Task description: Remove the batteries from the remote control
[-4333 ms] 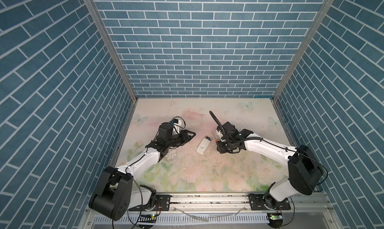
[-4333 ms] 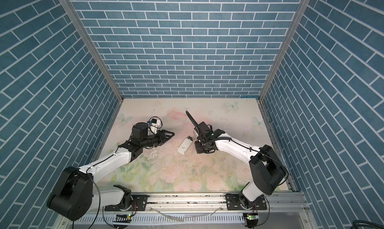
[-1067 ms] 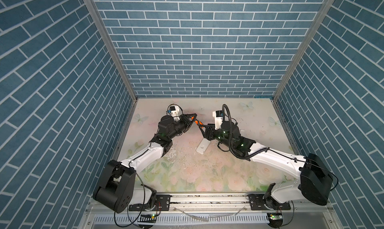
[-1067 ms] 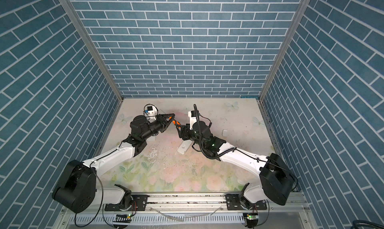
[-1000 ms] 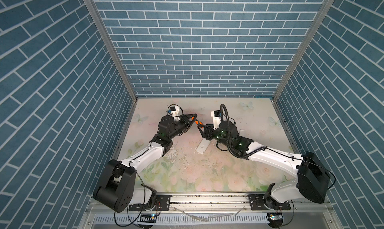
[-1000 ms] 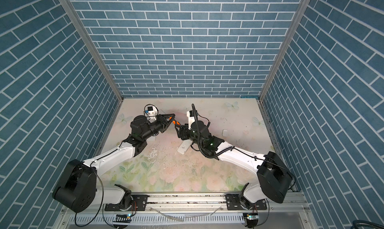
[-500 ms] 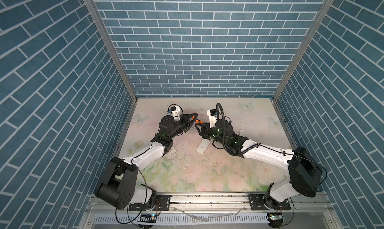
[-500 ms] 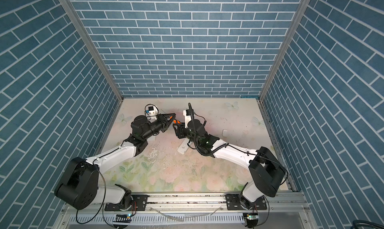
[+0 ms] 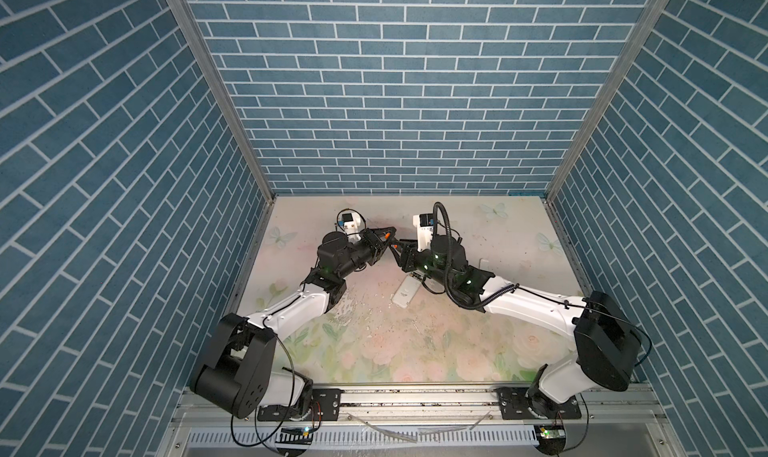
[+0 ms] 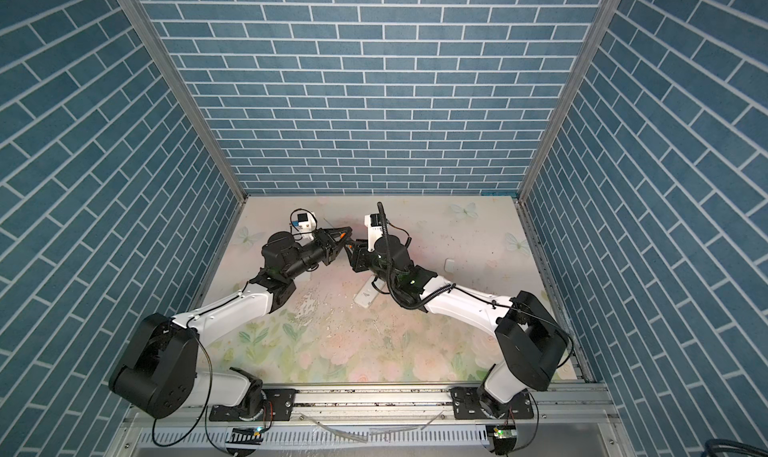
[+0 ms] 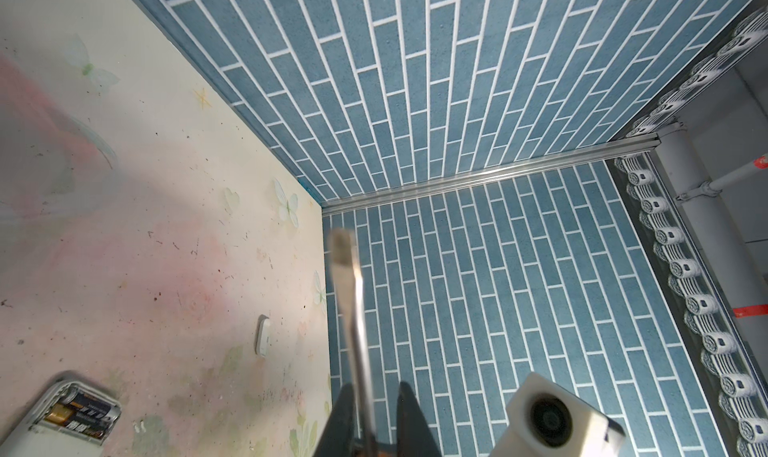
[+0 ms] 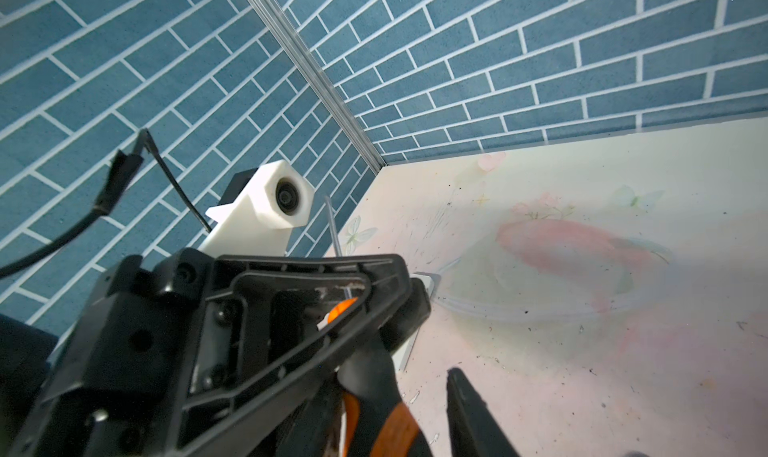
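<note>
The screwdriver's stem points up, away from the batteries, so the robot's right gripper will take the screwdriver's handle point(image 12: 395, 431) while the left gripper opens and regrips at a new slant.
The white remote control point(image 9: 406, 291) point(image 10: 366, 295) lies on the mat with its back open. In the left wrist view, black batteries point(image 11: 83, 409) with gold ends sit in its compartment point(image 11: 62, 413). My left gripper point(image 9: 388, 231) point(image 10: 347, 230) point(image 11: 376, 388) is raised above the mat and shut on a screwdriver, whose metal shaft point(image 11: 353, 309) sticks out between the fingers. My right gripper point(image 9: 401, 249) point(image 10: 353, 251) point(image 12: 395, 392) meets it tip to tip. Its jaws stand open around the orange-and-black handle point(image 12: 390, 421), with a gap to one finger point(image 12: 469, 413).
A small white cover point(image 9: 483, 264) point(image 10: 449, 264) point(image 11: 263, 335) lies on the mat to the right of the remote. Another white flat piece point(image 12: 428, 282) shows partly behind the left gripper. Blue brick walls point(image 9: 395, 102) enclose the mat on three sides.
Both arms have risen from beside the remote and met above the mat. Over the last second the right gripper has slid left onto the screwdriver handle with its jaws narrowing. The left gripper has stayed closed on the screwdriver.
</note>
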